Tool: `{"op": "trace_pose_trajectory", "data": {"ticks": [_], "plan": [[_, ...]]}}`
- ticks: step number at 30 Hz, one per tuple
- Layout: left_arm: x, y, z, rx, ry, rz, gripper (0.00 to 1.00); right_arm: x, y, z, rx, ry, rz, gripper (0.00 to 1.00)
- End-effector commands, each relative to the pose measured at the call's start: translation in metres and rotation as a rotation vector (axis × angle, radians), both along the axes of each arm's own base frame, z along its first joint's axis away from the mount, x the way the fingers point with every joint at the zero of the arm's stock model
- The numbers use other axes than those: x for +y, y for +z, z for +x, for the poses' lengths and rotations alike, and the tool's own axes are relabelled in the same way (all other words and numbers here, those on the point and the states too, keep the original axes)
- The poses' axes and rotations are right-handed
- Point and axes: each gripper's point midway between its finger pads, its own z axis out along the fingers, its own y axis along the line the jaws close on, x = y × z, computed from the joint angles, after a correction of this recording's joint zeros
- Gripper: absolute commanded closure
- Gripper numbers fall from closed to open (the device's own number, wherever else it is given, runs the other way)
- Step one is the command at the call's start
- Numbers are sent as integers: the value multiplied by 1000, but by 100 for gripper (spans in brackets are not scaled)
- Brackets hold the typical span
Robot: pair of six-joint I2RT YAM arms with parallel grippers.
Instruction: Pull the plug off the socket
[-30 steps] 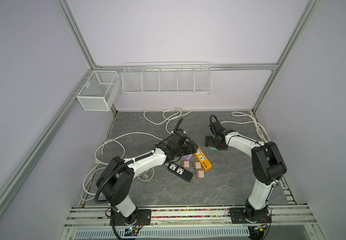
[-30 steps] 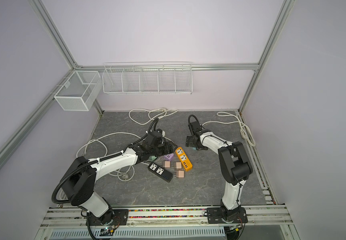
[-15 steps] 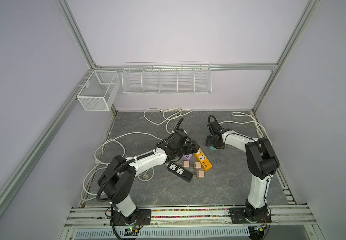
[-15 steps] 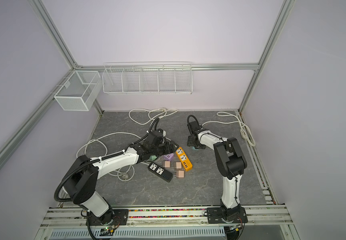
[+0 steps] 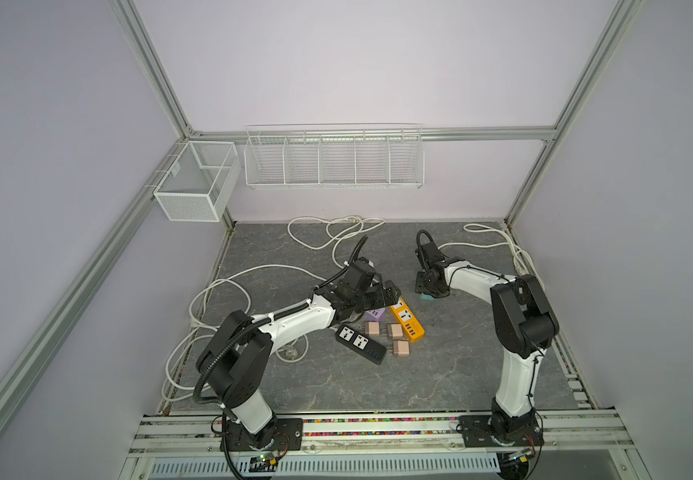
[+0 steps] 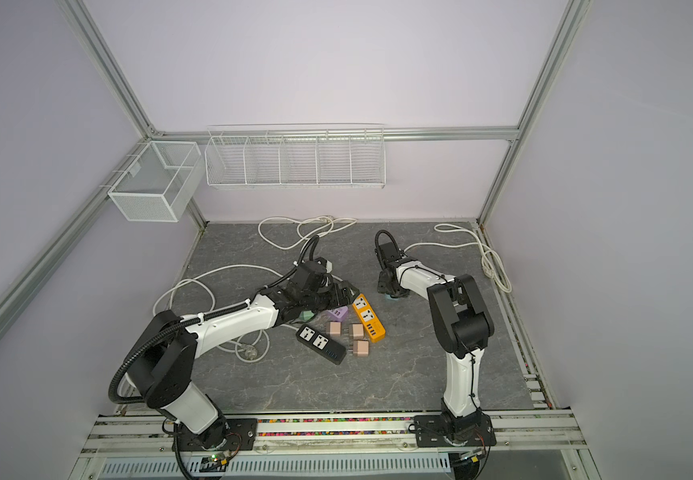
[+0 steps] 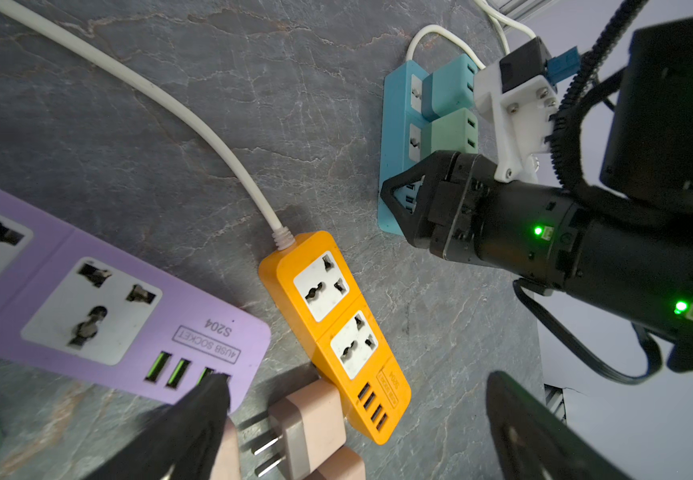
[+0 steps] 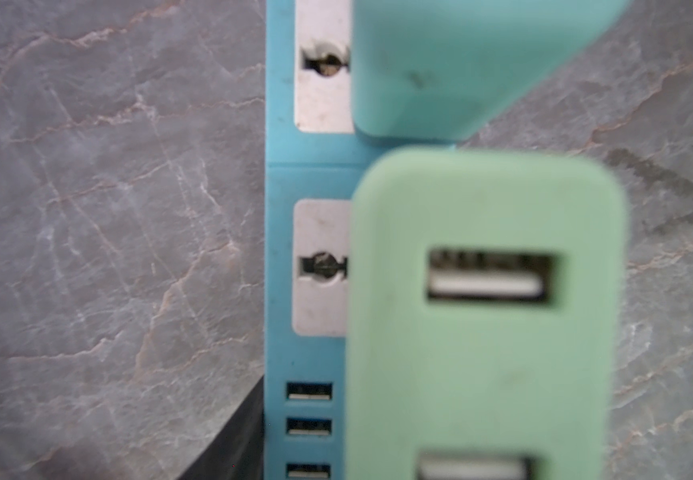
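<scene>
My right gripper will let go of the blue socket strip, and I will leave it on the bare table point(image 5: 438, 317) close beside the orange strip.
A blue socket strip point(image 7: 397, 124) lies flat right of centre, mostly hidden under my right gripper point(image 5: 430, 287) in both top views. Two plugs stand in it, a teal plug point(image 7: 444, 87) and a green plug point(image 7: 448, 133); the green plug point(image 8: 482, 332) fills the right wrist view. My right gripper point(image 7: 399, 208) straddles the strip's USB end. One finger point(image 8: 236, 444) lies against the strip's side edge and the other is hidden behind the green plug. My left gripper point(image 7: 361, 419) hangs open left of it, over the orange strip's end, holding nothing.
An orange strip point(image 5: 407, 320), a purple strip point(image 7: 87, 299) and a black strip point(image 5: 359, 345) lie mid-table with loose pink plugs point(image 5: 394, 332) among them. White cables point(image 5: 328, 232) loop across the back and left. Wire baskets point(image 5: 332, 158) hang on the back wall.
My right gripper's jaws have narrowed onto the end of the blue strip and that arm's elbow has shifted. My left gripper's jaws have spread wider; that arm has hardly moved.
</scene>
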Motion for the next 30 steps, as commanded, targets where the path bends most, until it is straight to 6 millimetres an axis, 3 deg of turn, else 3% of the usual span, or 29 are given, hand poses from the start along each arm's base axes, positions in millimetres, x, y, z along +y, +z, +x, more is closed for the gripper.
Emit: {"op": "trace_pose_trajectory", "data": {"ticks": [1, 21, 30], "plan": [[-4, 13, 10, -30, 4, -11, 0, -10, 4, -16, 21, 12, -23, 48], [-13, 20, 0, -10, -9, -57, 1, -10, 9, -113, 100, 109, -25, 54], [-23, 16, -8, 4, -19, -35, 1, -11, -7, -159, 156, 96, -20, 53]]}}
